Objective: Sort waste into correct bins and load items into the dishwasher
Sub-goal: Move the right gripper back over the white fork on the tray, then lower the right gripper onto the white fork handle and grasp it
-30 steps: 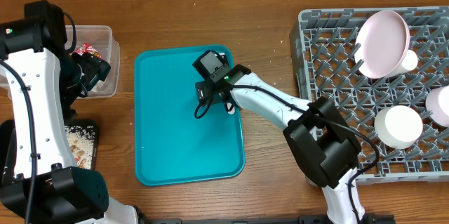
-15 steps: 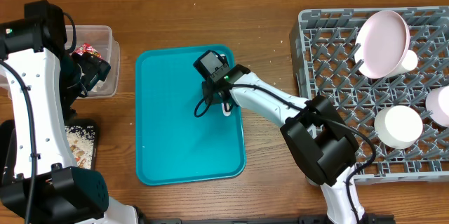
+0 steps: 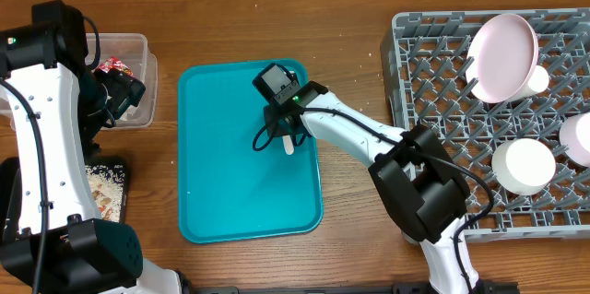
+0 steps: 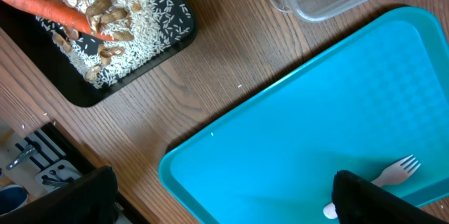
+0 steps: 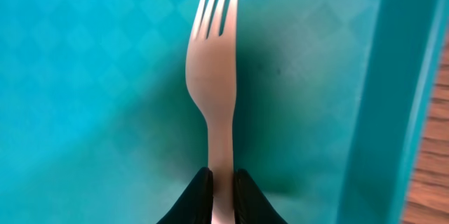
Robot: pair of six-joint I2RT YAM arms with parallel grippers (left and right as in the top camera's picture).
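Note:
The robot's right gripper holds the fork down its handle near the side of the teal tray, so it should set the fork farther in and take its neck point(image 5: 219, 117) below the tines.
My right gripper point(image 5: 222, 182) is shut on the handle of the slim pale fork point(image 5: 214, 76), whose tines point away over the teal tray point(image 5: 84, 76). From overhead, that gripper point(image 3: 284, 130) and fork point(image 3: 289, 143) sit at the tray's upper right. My left gripper point(image 4: 224, 203) is wide open and holds nothing; overhead it hangs by the clear tub point(image 3: 143, 54), which contains a red wrapper point(image 3: 117, 64). The black tray point(image 4: 161, 48) holds rice and the carrot point(image 4: 49, 6). The grey dish rack point(image 3: 442, 100) holds the plate point(image 3: 502, 54), a cup point(image 3: 537, 79) and two bowls point(image 3: 524, 165).
The teal tray point(image 3: 240, 183) lies mid-table between the bins at left and the rack at right. Bare wood shows around it. My right arm point(image 3: 369, 142) stretches from the front right across the tray's right edge.
My right gripper has closed on the fork's handle, and the fork has shifted slightly on the tray. The left arm has not moved.

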